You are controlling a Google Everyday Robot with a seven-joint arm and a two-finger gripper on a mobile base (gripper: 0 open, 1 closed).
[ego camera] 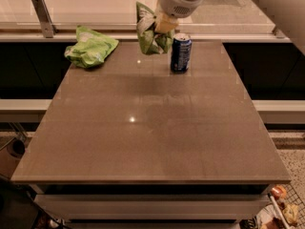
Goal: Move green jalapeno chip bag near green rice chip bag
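Note:
Next, my gripper releases the green jalapeno chip bag at the table's far edge (127,43), next to the green rice chip bag.
The green jalapeno chip bag (150,30), mid-green with white panels, hangs in the air above the far edge of the table, held by my gripper (161,26). The gripper is shut on the bag's right side, under the white arm that comes down from the top. The green rice chip bag (90,46), bright lime green, lies crumpled on the table's far left corner, well to the left of the held bag.
A blue soda can (181,52) stands upright on the brown table (152,128), just right of and below the held bag. A pale counter with metal rail posts (43,15) runs behind the table. Items sit on the floor at bottom right (281,209).

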